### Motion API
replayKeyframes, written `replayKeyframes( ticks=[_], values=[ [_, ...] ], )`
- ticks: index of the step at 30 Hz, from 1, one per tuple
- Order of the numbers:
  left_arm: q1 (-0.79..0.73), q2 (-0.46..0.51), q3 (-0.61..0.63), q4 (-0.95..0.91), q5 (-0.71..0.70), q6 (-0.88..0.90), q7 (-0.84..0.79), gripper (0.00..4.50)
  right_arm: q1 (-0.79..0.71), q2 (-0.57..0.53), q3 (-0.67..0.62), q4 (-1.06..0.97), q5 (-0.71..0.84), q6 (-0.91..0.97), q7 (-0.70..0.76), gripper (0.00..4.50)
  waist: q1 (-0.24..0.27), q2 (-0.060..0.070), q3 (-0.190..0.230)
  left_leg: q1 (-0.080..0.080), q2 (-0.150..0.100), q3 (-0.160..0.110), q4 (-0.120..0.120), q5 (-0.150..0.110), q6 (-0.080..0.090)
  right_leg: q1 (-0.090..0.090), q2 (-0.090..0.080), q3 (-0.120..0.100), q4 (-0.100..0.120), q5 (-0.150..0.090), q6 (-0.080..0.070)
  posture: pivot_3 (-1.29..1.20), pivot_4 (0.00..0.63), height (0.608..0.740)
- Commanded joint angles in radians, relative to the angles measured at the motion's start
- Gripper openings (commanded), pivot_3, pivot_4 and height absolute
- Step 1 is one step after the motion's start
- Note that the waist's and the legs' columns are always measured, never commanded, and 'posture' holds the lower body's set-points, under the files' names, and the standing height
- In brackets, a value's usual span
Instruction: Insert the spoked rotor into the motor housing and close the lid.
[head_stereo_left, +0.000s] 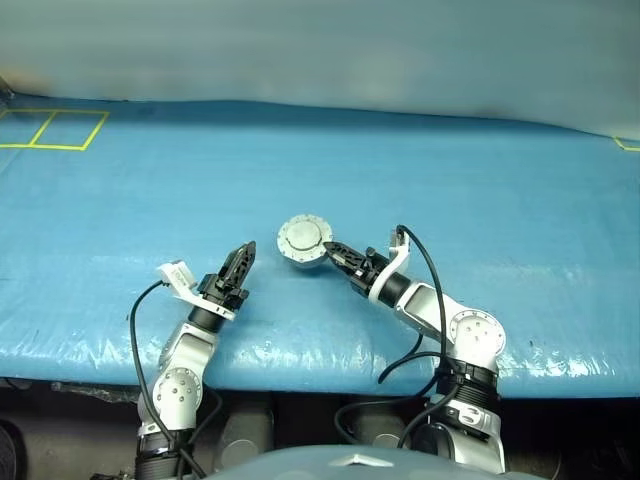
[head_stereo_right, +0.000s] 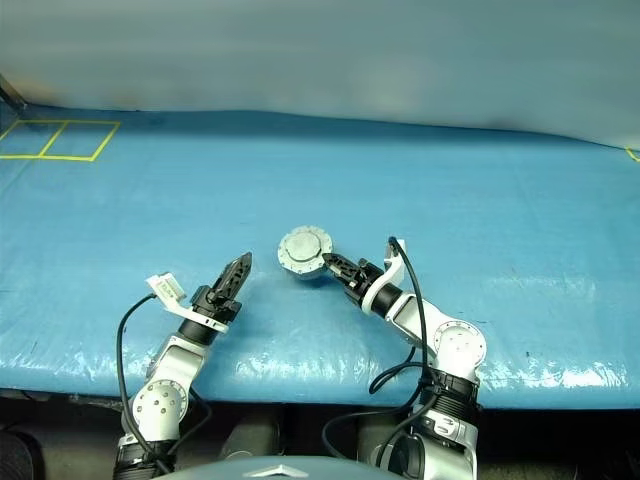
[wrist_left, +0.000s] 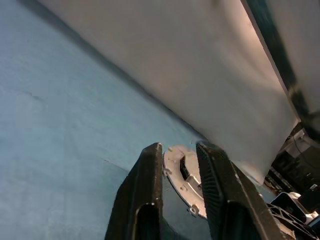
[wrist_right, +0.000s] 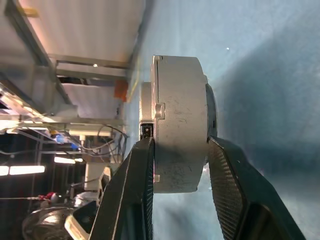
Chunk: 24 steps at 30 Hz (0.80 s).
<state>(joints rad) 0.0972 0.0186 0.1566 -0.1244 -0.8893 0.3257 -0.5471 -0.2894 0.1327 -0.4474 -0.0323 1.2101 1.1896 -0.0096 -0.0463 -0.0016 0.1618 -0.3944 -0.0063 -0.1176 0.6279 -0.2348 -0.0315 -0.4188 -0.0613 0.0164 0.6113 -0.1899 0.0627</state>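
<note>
The gap of my left gripper is too narrow for the motor housing, so it should open wide and take the housing's free side (head_stereo_left: 284, 248) from my right gripper.
The motor housing (wrist_right: 177, 125) is a thick silver puck held above the blue table cover, and my right gripper (head_stereo_left: 335, 252) is shut on its two flat faces. The lid (head_stereo_left: 304, 238), a grey disc with a notched rim, sits on the housing's face and is turned up toward the head camera. My left gripper (head_stereo_left: 243, 258) hangs a short way to the left of the housing, apart from it, open with nothing between its fingers (wrist_left: 145, 200). The lid (wrist_left: 175, 172) shows beyond their gap. The spoked rotor is hidden.
A blue cover (head_stereo_left: 320, 170) spreads over the whole table, and its front edge (head_stereo_left: 320, 375) runs just ahead of my arms. Yellow tape squares (head_stereo_left: 55, 128) mark the far left corner, and a yellow mark (head_stereo_left: 628, 144) sits at the far right.
</note>
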Motion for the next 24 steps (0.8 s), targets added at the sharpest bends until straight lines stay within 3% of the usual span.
replayKeyframes(
  ticks=[1,6,14,24],
  values=[
    [-0.004,-0.027,-0.006,-0.051,-0.061,0.037,-0.007,2.88,-0.041,0.053,0.026,-0.06,0.129,-0.039,0.002,1.24,-0.002,0.0,0.0,0.0,0.0,0.0,0.0,0.0,0.0,0.0,0.0,0.0,0.0,0.0,0.0,0.0,0.15,0.74],
    [-0.02,-0.074,0.02,-0.04,-0.168,0.103,0.02,4.48,-0.032,0.031,0.073,-0.077,0.184,-0.063,-0.013,1.24,-0.008,0.0,0.0,0.0,0.0,0.0,0.0,0.0,0.0,0.0,0.0,0.0,0.0,0.0,0.0,0.0,0.15,0.74],
    [-0.059,-0.098,0.034,-0.018,-0.315,0.213,0.024,4.48,0.0,0.008,0.164,-0.114,0.253,-0.051,-0.01,1.24,-0.013,0.0,0.0,0.0,0.0,0.0,0.001,0.0,0.0,0.001,0.0,0.0,0.0,0.0,0.0,0.0,0.15,0.74],
    [-0.125,-0.12,0.016,0.027,-0.275,0.192,0.01,4.48,0.043,-0.049,0.288,-0.147,0.293,-0.053,0.025,1.24,-0.013,0.0,0.0,0.0,0.0,0.0,0.001,0.0,0.0,0.001,0.0,0.0,0.0,0.0,0.0,0.0,0.15,0.74]
  ],
)
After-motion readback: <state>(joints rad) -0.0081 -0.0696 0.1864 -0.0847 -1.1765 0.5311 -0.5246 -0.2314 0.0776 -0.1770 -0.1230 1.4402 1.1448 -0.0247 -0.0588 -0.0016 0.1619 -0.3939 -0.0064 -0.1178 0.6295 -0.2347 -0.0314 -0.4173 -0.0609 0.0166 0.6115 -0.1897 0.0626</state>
